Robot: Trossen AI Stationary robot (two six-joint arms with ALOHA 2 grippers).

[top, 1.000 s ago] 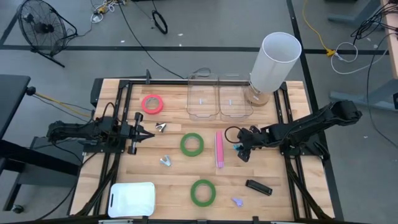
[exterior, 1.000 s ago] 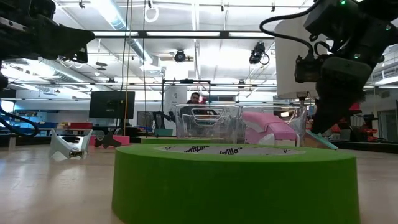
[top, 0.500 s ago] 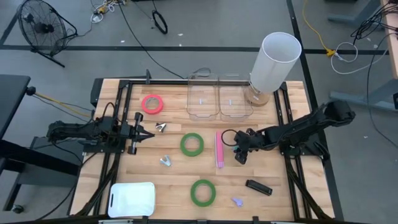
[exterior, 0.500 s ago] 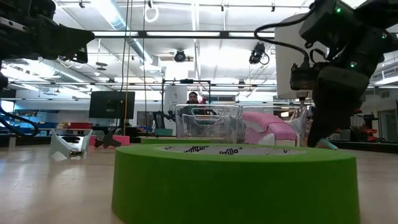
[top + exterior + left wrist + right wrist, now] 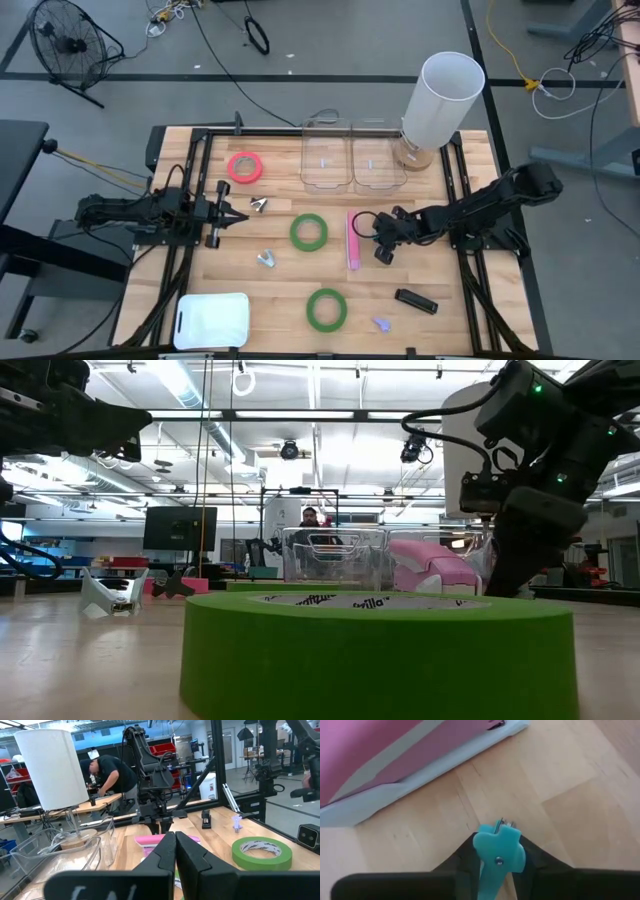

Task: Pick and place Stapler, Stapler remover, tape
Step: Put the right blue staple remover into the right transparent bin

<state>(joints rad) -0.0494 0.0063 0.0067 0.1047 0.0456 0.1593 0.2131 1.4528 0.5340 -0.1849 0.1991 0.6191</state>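
Note:
I will drop the teal stapler remover from my right gripper in the clear bin (image 5: 373, 164) beside the tall white cylinder.
A teal stapler remover (image 5: 497, 852) sits between the fingers of my right gripper (image 5: 382, 250), which is shut on it just right of the pink stapler (image 5: 352, 240) lying flat on the wood. Two green tape rolls (image 5: 308, 231) (image 5: 326, 309) and a pink-red tape roll (image 5: 244, 167) lie flat on the table. My left gripper (image 5: 240, 212) waits shut at the table's left side, level and touching nothing. My right gripper pinches the teal stapler remover by its flat sides (image 5: 492, 865) between its two fingers. The fingers slant down from the table's right side. The remover stands edgewise, its metal tips (image 5: 503, 823) pointing away at the wood; whether it still rests on the table I cannot tell.
Two clear bins (image 5: 352, 160) and a tall white cylinder (image 5: 440, 100) stand at the far edge. Two silver removers (image 5: 258, 205) (image 5: 266, 259), a purple one and a black stapler (image 5: 381, 323) lie about. A white tray (image 5: 212, 320) sits near left.
My right gripper has sunk toward the table and shifted a little toward the pink stapler, coming down over the teal remover that lay beside it; in the low view the remover is now hidden behind the gripper.

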